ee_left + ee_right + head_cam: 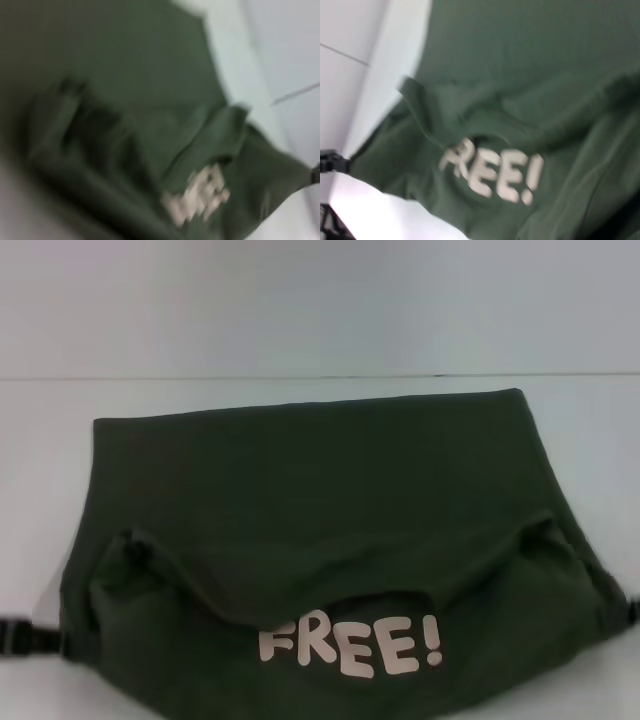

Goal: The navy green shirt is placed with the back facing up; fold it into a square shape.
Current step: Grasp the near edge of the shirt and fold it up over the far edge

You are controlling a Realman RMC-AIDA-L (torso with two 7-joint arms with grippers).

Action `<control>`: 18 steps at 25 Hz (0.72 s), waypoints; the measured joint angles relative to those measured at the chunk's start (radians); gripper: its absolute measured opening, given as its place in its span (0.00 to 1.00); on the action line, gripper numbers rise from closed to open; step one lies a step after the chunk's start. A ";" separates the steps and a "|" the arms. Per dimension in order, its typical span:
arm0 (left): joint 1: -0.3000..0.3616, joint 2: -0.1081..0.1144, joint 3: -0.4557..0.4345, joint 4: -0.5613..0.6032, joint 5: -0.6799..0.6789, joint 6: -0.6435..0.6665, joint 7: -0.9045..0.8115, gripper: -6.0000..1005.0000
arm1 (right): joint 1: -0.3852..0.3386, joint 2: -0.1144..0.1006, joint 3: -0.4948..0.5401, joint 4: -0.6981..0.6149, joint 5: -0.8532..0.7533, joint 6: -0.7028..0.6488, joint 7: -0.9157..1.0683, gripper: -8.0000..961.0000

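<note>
Next, my left gripper lets go of the navy green shirt's near corner at its far corner on the same side (115,403).
The navy green shirt (310,490) lies across the white table, its far part flat. Its near edge is lifted and turned over, so the pale "FREE!" lettering (350,645) faces me. The near edge hangs stretched between both arms. My left gripper (40,638) is at the shirt's near left corner and my right gripper (630,612) at its near right corner, each pinching cloth. The right wrist view shows the lettering (492,172) and the left gripper (332,162) at the cloth's corner. In the left wrist view the shirt (140,100) is bunched in folds, with the right gripper (315,175) at its corner.
The white table (300,390) reaches back to a thin seam and goes on beyond it. Bare tabletop shows on both sides of the shirt and behind it.
</note>
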 joint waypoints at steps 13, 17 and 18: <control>-0.189 0.049 -0.115 -0.182 -0.086 -0.407 -0.141 0.02 | 0.082 -0.023 0.171 0.188 0.293 0.419 -0.057 0.03; -0.226 0.049 -0.045 -0.261 -0.087 -0.594 -0.156 0.03 | 0.126 -0.006 0.130 0.273 0.293 0.634 -0.093 0.03; -0.233 0.047 -0.027 -0.275 -0.088 -0.629 -0.158 0.03 | 0.137 -0.003 0.115 0.292 0.293 0.676 -0.100 0.03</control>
